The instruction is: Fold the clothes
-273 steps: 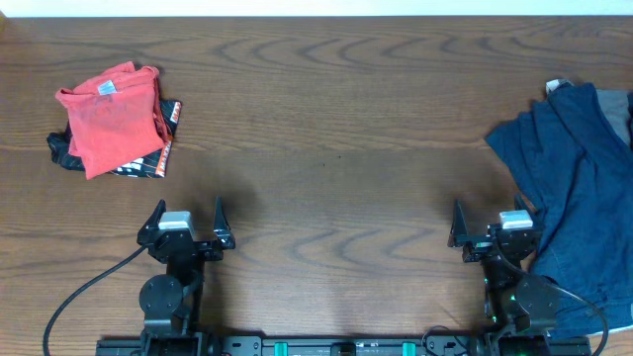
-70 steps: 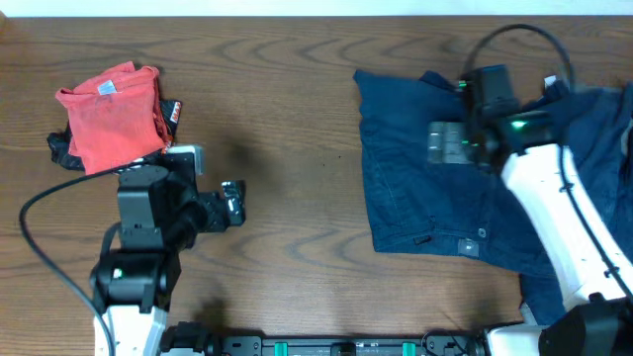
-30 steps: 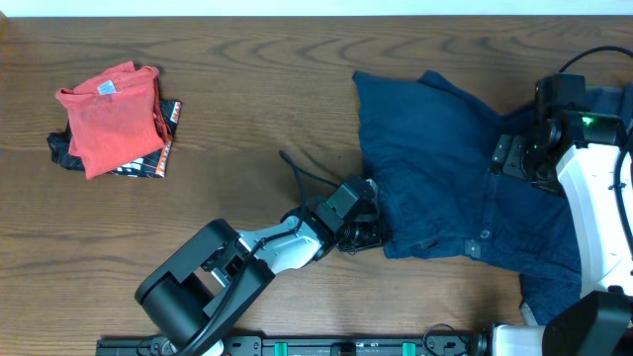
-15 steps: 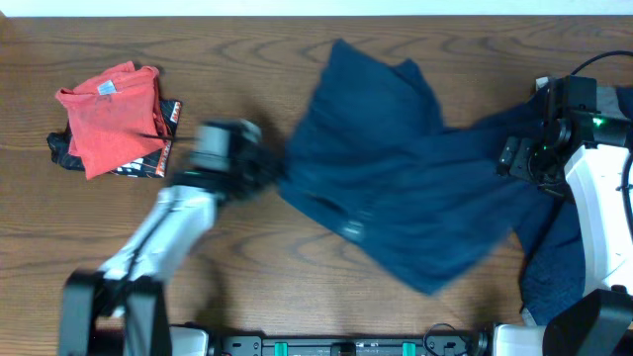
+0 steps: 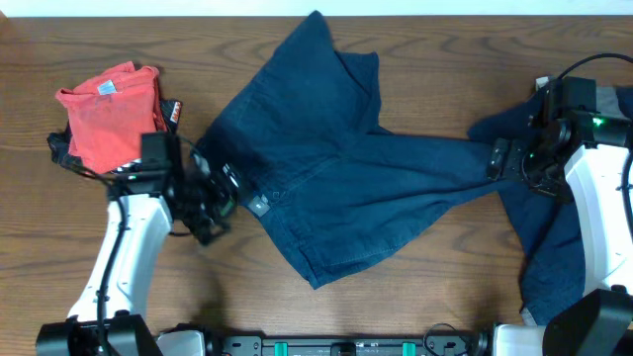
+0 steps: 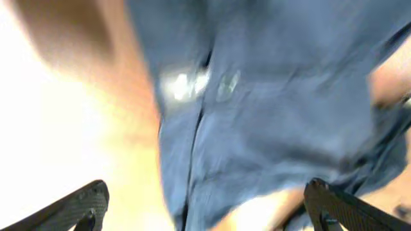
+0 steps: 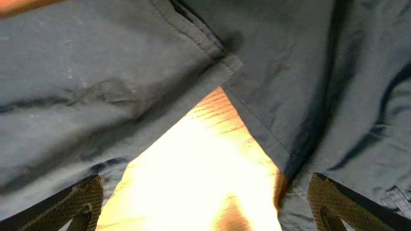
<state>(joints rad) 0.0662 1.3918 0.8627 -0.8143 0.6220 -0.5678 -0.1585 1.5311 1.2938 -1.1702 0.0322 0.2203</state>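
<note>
I can see the waistband slanting and the trousers' legs spread wide, so I will take the waistband's near corner (image 5: 314, 279) with my left gripper and pull it straighter before folding.
The navy trousers (image 5: 336, 168) lie spread across the middle of the table, waistband toward the left and one leg stretched out to the right. My left gripper (image 5: 220, 190) is open at the waistband's left edge. In the left wrist view the blurred navy cloth (image 6: 257, 102) fills the space ahead of the wide-apart fingers (image 6: 209, 202). My right gripper (image 5: 502, 158) is open over the right end of the trouser leg. In the right wrist view its fingers (image 7: 205, 196) are apart above bare wood, with a navy hem (image 7: 192, 45) beyond.
A folded red tee (image 5: 109, 117) lies on a black printed piece (image 5: 148, 166) at the far left. More navy cloth (image 5: 554, 247) is heaped at the right edge, with a grey piece (image 5: 621, 99) behind it. The table's far edge is close to the trousers' top.
The trousers have been dragged left and now lie spread out flatter. My left arm swung left and back with the waistband. My right arm has stayed almost still.
</note>
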